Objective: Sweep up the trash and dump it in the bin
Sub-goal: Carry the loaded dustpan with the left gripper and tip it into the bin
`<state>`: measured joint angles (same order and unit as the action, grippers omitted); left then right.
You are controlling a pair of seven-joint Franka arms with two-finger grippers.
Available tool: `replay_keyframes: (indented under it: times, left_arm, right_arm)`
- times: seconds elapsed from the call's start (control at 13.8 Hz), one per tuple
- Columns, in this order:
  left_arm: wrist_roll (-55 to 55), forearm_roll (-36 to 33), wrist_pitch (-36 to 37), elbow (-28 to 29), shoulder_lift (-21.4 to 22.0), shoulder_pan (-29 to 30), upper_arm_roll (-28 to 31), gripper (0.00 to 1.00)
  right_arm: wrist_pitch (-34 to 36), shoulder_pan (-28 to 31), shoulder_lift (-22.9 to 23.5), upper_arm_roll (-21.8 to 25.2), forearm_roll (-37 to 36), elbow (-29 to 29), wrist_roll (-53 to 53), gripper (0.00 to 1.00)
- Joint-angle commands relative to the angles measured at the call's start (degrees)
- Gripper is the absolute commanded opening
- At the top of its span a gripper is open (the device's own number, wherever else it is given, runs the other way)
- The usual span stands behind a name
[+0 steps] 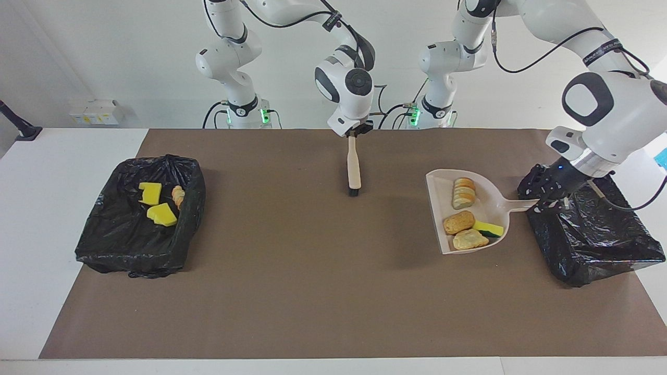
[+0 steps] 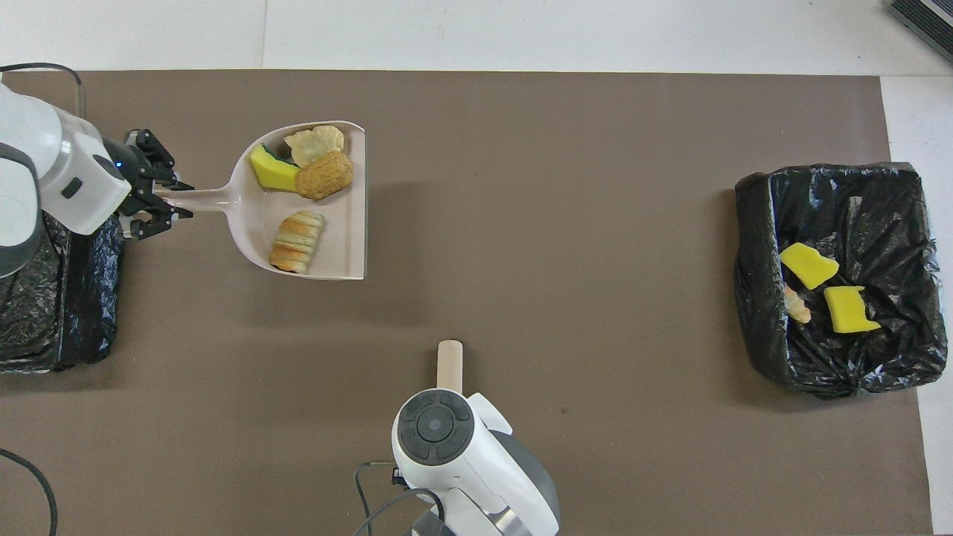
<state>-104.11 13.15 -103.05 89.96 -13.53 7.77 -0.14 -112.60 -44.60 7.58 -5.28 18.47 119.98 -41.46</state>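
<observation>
My right gripper has the brush. I should set it down on the brown mat's near edge [image 2: 486, 450], about midway between the black bins.
My left gripper [image 1: 544, 203] [image 2: 160, 201] is shut on the handle of the beige dustpan [image 1: 487, 209] [image 2: 339, 231]. It holds the pan level above the mat, beside the black bin [image 1: 589, 229] at the left arm's end. In the pan lies trash: a striped bread piece [image 1: 462, 192] [image 2: 296, 240], an orange-brown piece [image 1: 458, 222] [image 2: 323, 175], a pale piece [image 1: 469, 239] and a yellow sponge chunk with a green face [image 1: 489, 228] [image 2: 269, 170]. My right gripper [image 1: 353, 134] is shut on a brush [image 1: 354, 166] [image 2: 449, 361], which hangs with its bristles down.
A second black-lined bin [image 1: 104, 245] [image 2: 752, 223] at the right arm's end holds two yellow sponge chunks [image 1: 150, 194] [image 2: 808, 266] and a bread piece [image 1: 178, 196]. A brown mat [image 1: 292, 286] covers the table.
</observation>
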Motion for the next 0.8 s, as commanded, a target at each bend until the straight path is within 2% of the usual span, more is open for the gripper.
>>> replay_keyframes:
  times: [0.0, 0.22, 0.44, 0.58, 0.73]
  left_arm:
    - [-7.0, 2.6, 5.0, -3.4, 0.0, 6.3, -0.7, 0.0]
    - [-16.0, 2.4, 7.9, -5.6, -0.4, 13.7, -0.7, 0.0]
    - [-21.5, -0.2, 9.2, -6.2, -0.2, 19.5, 0.4, 0.0]
    - [-26.1, -4.4, 8.0, -8.5, -0.4, 22.2, 0.1, 0.0]
    - [-29.5, -9.0, 3.2, -9.0, -0.5, 22.4, 0.7, 0.0]
  right_arm:
    - [1.1, 0.6, -1.8, 0.0, 0.6, 2.0, 1.9, 0.0]
    - [1.9, 0.7, -1.8, 0.1, 0.2, 1.7, 1.1, 0.0]
    - [7.3, 0.7, -3.7, 0.3, -3.1, 1.9, 0.9, 0.0]
    - [6.0, 0.7, -4.5, 0.0, -3.1, 3.0, 1.7, 0.0]
    - [3.2, 0.7, -4.9, 0.1, -3.0, 4.7, 2.4, 0.0]
